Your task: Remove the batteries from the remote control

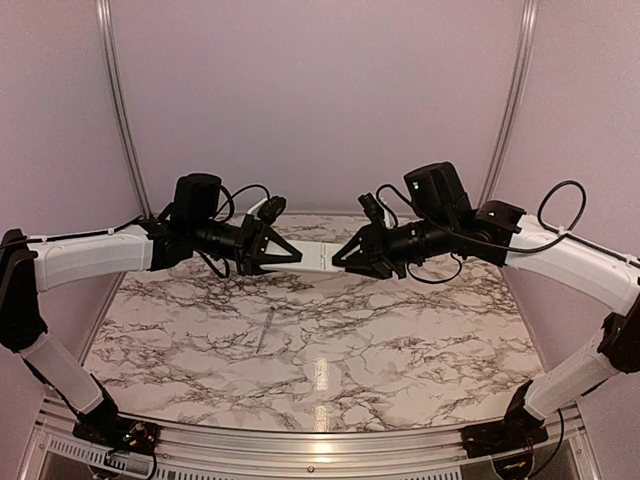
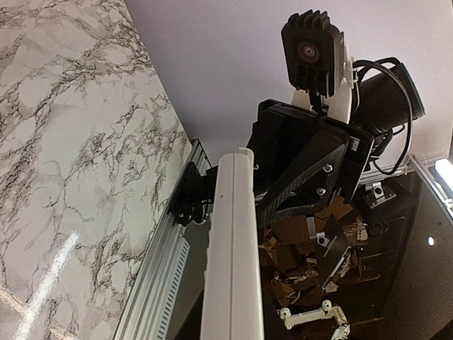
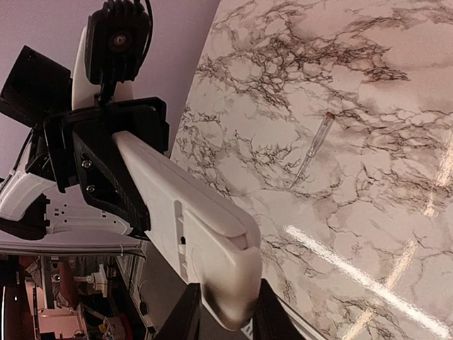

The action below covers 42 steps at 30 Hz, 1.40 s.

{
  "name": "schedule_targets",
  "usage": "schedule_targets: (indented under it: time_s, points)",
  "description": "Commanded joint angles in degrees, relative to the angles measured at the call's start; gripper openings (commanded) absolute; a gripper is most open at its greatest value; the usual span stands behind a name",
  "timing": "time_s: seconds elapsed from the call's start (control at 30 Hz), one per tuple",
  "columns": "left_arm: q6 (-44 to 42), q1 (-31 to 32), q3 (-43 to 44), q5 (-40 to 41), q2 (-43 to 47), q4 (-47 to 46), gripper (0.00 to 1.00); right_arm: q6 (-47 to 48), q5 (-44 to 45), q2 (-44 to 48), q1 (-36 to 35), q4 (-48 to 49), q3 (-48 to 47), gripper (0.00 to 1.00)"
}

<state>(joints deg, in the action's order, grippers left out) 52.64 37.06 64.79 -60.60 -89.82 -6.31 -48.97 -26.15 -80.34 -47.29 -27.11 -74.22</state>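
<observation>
Only the cover's end is between my right gripper's fingers and the cover is still on the remote, so next my right gripper opens, grabs the cover [image 3: 214,273] afresh by its edge and pulls it off.
The white remote control [image 1: 318,258] hangs in the air above the far middle of the table, held at both ends. My left gripper [image 1: 293,254] is shut on its left end. My right gripper [image 1: 342,261] is shut on its right end. In the right wrist view my dark fingers [image 3: 187,313] pinch the remote's rounded end [image 3: 212,248], where a cover panel with a seam shows. In the left wrist view the remote [image 2: 230,269] runs away from me to the right gripper [image 2: 311,166]. The batteries are hidden.
A long thin grey rod [image 1: 265,330] lies on the marble table [image 1: 400,340] left of centre, below the remote; it also shows in the right wrist view [image 3: 311,150]. Lilac walls and metal posts close off the back.
</observation>
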Motion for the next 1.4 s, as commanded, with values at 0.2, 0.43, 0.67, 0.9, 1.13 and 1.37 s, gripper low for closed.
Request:
schedule_targets:
  time_s: [0.2, 0.43, 0.67, 0.9, 1.13, 1.37]
  points:
    - [-3.86, -1.62, -0.37, 4.29, 0.88, 6.21, 0.0, 2.03, -1.79, -0.44, -0.18, 0.03, -3.38, 0.2]
    - [-6.05, -1.9, -0.18, 6.11, 0.26, 10.03, 0.0, 2.23, -1.25, -0.91, -0.09, -1.29, -4.53, 0.13]
    - [-5.48, -1.9, -0.11, 5.79, -0.13, 8.89, 0.0, 1.77, -1.22, -1.31, -0.09, 0.84, -3.16, 0.13]
    - [-4.3, -1.9, -0.8, 5.27, 0.22, 7.02, 0.0, 1.15, -1.17, -1.62, -0.09, 2.0, -2.38, 0.3]
    - [-3.64, -1.9, -1.11, 4.86, 1.07, 6.9, 0.0, 1.8, 1.05, -0.97, -0.09, -0.54, -2.93, 0.6]
    - [-1.9, -1.9, -1.51, 4.26, 1.38, 3.6, 0.0, 1.02, 1.24, -2.87, -0.17, 1.17, -2.93, 0.6]
